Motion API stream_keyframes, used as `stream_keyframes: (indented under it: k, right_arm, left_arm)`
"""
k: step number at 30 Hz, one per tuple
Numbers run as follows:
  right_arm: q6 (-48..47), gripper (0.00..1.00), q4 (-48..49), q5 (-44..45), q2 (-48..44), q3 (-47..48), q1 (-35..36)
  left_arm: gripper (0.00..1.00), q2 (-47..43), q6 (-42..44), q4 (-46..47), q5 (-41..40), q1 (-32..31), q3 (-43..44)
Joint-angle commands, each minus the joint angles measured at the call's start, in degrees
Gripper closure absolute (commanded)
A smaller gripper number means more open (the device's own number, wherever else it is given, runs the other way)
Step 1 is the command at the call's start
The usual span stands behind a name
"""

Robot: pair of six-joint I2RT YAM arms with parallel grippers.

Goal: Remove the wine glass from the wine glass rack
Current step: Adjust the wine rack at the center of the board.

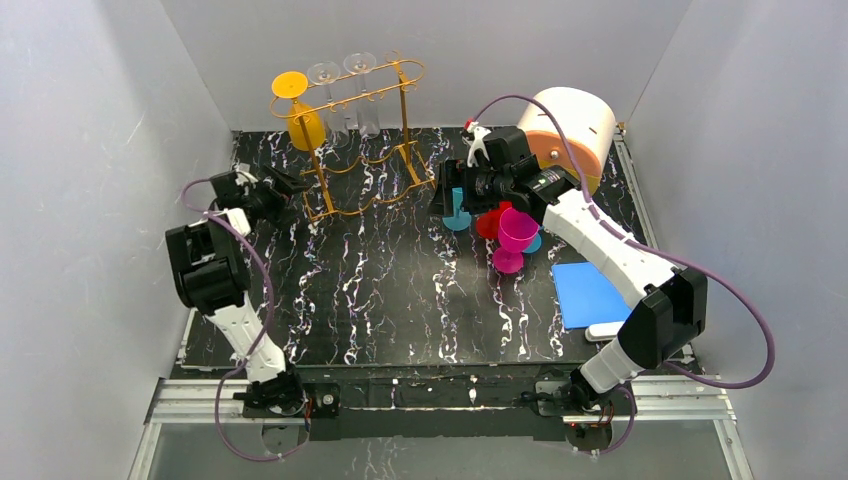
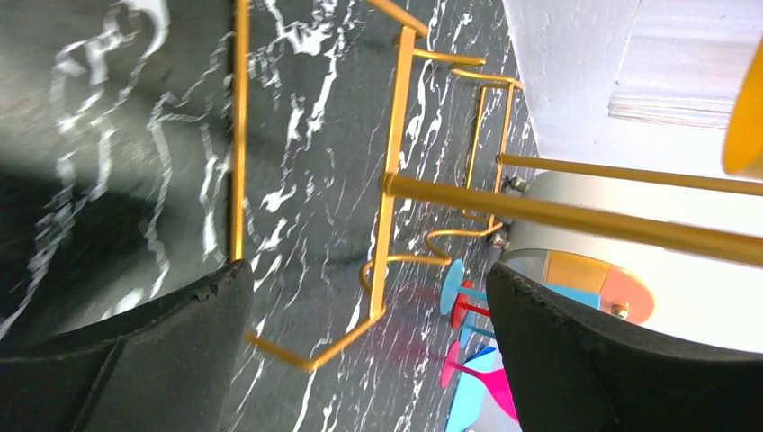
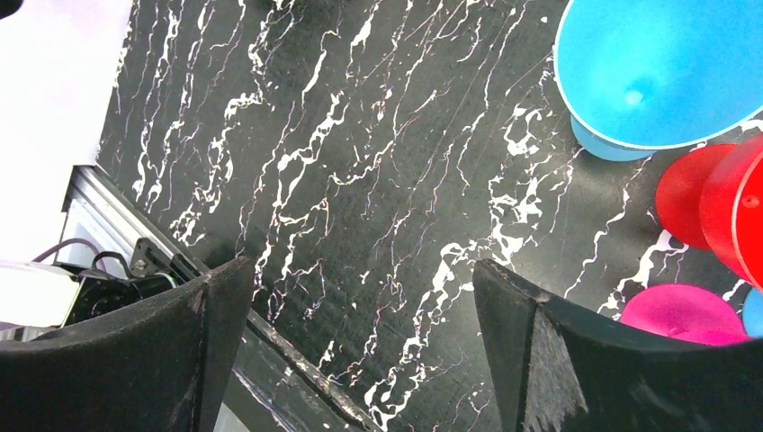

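Note:
I should close my left gripper on the outer edge (image 1: 277, 86) of the yellow wine glass's base, atop the rack.
The gold wire wine glass rack (image 1: 352, 140) stands at the back left of the black marbled table. A yellow wine glass (image 1: 302, 118) and two clear wine glasses (image 1: 345, 95) hang upside down from its top rails. My left gripper (image 1: 290, 188) hovers open just left of the rack's foot, empty. In the left wrist view the rack's rails (image 2: 576, 216) cross ahead of the left gripper (image 2: 369, 306), and the yellow glass (image 2: 747, 117) shows at the right edge. My right gripper (image 1: 443, 190) is open and empty to the right of the rack, over bare table in the right wrist view (image 3: 360, 306).
Blue (image 1: 458, 218), red (image 1: 490, 222) and magenta (image 1: 515, 238) plastic glasses stand close under the right arm; the same blue (image 3: 657, 72), red (image 3: 720, 198) and magenta (image 3: 684, 315) glasses show in the right wrist view. A white and orange drum (image 1: 572, 128) sits back right, a blue board (image 1: 588, 293) at right.

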Motion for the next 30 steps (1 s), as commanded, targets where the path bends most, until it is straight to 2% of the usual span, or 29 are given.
stream_keyframes:
  k: [1, 8, 12, 18, 30]
  right_arm:
    - [0.1, 0.01, -0.8, 1.7, -1.0, 0.5, -0.3]
    - [-0.1, 0.01, -0.4, 2.4, -2.0, -1.1, -0.3]
    - [0.0, 0.01, -0.5, 2.3, -1.9, -1.0, -0.3]
    - [0.1, 0.01, -0.6, 2.2, -2.2, -1.2, -0.4]
    - [1.0, 0.01, -0.7, 1.8, -2.6, -1.5, -0.4]
  left_arm:
    - [0.03, 2.8, -4.9, 5.2, 0.4, -3.4, 4.3]
    - [0.05, 4.6, -3.0, 4.5, 0.2, -4.9, 6.9]
    - [0.06, 4.7, 1.0, -1.5, -0.5, -6.2, 6.7]
    - [0.08, 3.8, 3.7, -5.5, -3.2, -8.0, 3.4]
    - [0.12, -5.3, 5.6, -5.3, -3.7, -10.4, -8.5]
